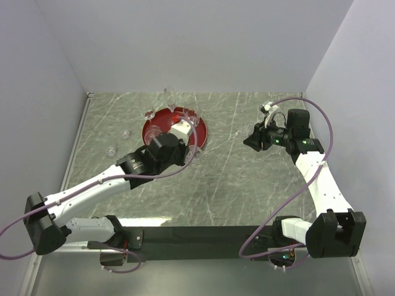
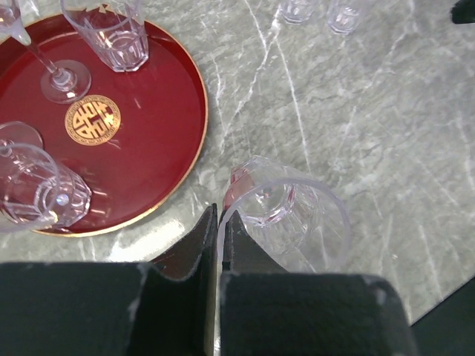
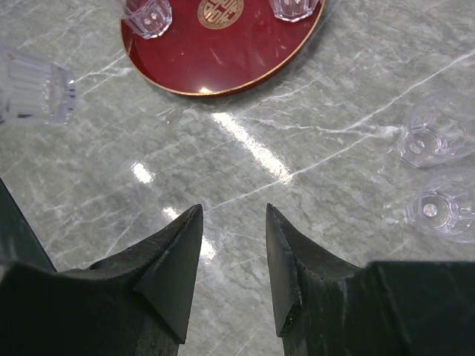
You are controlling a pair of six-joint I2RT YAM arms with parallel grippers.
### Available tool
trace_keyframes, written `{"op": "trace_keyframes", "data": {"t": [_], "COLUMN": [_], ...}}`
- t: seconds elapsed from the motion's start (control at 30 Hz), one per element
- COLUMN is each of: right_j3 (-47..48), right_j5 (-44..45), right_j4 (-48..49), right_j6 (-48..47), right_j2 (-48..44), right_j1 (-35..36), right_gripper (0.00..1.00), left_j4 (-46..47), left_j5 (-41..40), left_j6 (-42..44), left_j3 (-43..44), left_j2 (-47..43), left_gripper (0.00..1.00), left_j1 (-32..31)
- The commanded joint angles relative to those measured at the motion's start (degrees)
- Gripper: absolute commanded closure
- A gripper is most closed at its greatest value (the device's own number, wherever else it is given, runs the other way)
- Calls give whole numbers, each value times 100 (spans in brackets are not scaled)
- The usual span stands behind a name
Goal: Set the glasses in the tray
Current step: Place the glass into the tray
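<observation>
Next, my left gripper lets go of the tumbler on the tray (image 1: pixel 197 136) (image 2: pixel 164 106), between the gold emblem and the rim facing my right gripper. The tumbler hangs just off the tray's edge now.
My left gripper (image 2: pixel 220 216) is shut on the rim of a clear tumbler (image 2: pixel 297 219), which hangs over the marble just off the edge of the round dark-red tray (image 2: pixel 156 126). On the tray stand a tumbler (image 2: pixel 111 33), a stemmed glass (image 2: pixel 58 74) and another clear glass (image 2: pixel 41 194). In the top view the left gripper (image 1: pixel 185 148) is at the tray's (image 1: pixel 154 128) near right rim. My right gripper (image 3: pixel 234 211) is open and empty above bare marble, well right of the tray (image 3: pixel 223 55); in the top view it (image 1: pixel 253 140) points towards the tray.
Two small glasses (image 3: pixel 434 137) (image 3: pixel 445 208) stand on the marble to the right in the right wrist view, and a tumbler (image 3: pixel 33 93) shows at its left edge. More loose glasses (image 1: pixel 126 133) (image 1: pixel 111 149) sit left of the tray. Grey walls close in three sides.
</observation>
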Motion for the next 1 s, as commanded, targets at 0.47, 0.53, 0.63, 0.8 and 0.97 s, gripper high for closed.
{"op": "trace_keyframes", "data": {"t": [0.47,0.53,0.63,0.8,0.97], "right_j3": [-48,-48,-48,-57,-57], "right_j5": [-10,-1,-1,7,25], "right_j4": [82,82,82,82,74], "right_j6": [-95,-104,-113,-113,-131], "right_j2": [8,17,8,8,34], "right_j1": [-203,-212,-212,-212,-220], "right_gripper": [53,53,53,53,53], "left_j4": [-443,-548,-663,-654,-593], "left_j5": [-1113,-1078,-1069,-982,-823], "left_j6": [111,22,-92,-259,-356], "left_j3": [1830,2182,2560,3052,3422], "left_j2": [2197,2556,2996,3586,4131], "left_gripper": [100,100,100,100,100], "left_j1": [127,276,452,777,971]}}
